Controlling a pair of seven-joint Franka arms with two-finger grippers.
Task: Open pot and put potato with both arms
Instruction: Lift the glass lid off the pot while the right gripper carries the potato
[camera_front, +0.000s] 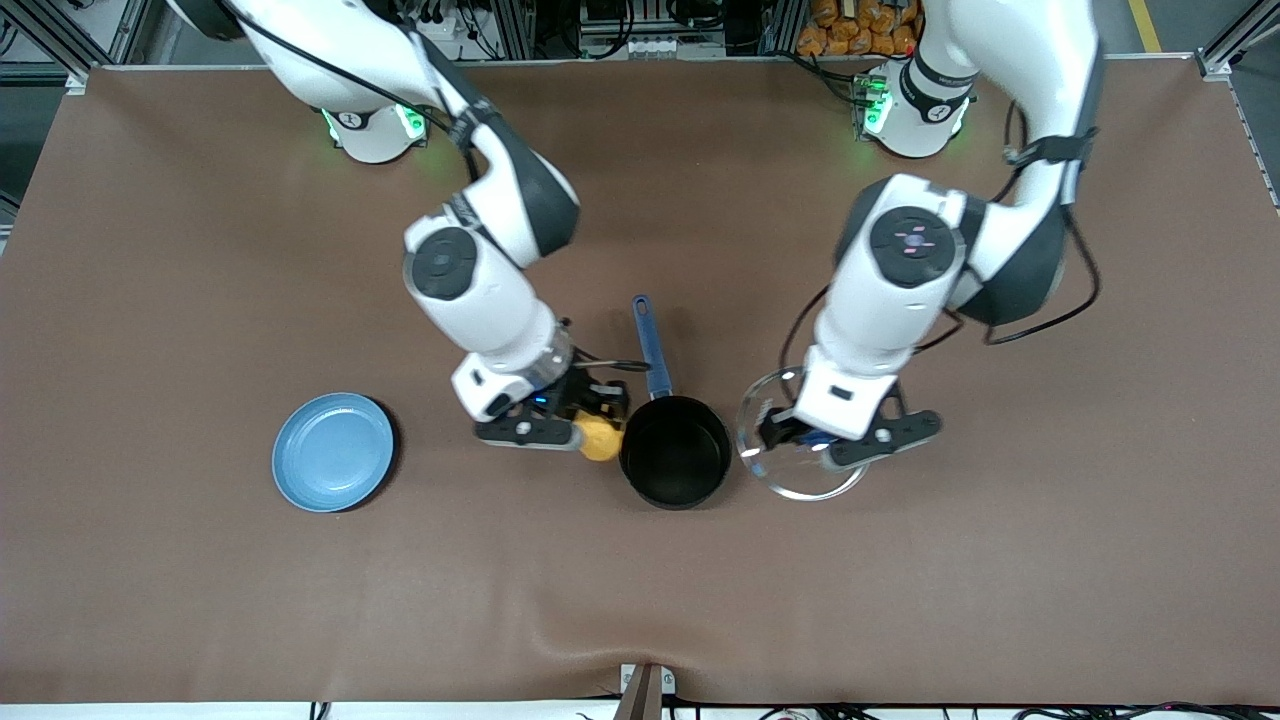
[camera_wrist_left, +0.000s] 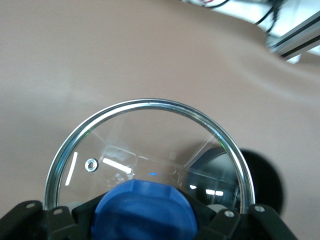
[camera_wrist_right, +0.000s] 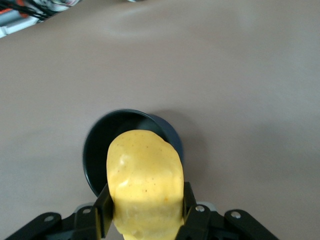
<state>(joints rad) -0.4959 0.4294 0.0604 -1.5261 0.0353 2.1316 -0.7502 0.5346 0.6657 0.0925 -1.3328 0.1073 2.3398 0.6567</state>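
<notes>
Next, the left gripper sets the glass lid down on the bare brown table (camera_front: 901, 434), across the black pot from the plate. The lid is now held beside the pot.
The black pot (camera_front: 676, 452) stands open in the middle of the table, its blue handle (camera_front: 648, 343) pointing toward the robots' bases. My right gripper (camera_front: 585, 432) is shut on the yellow potato (camera_front: 600, 438) and holds it in the air just beside the pot's rim, on the right arm's side. In the right wrist view the potato (camera_wrist_right: 145, 182) sits between the fingers with the pot (camera_wrist_right: 100, 150) below it. My left gripper (camera_front: 815, 440) is shut on the blue knob (camera_wrist_left: 142, 210) of the glass lid (camera_front: 800, 482) and holds it beside the pot, on the left arm's side.
A light-blue plate (camera_front: 333, 452) lies on the brown table toward the right arm's end. The table's front edge has a small mount (camera_front: 645, 690) at the middle.
</notes>
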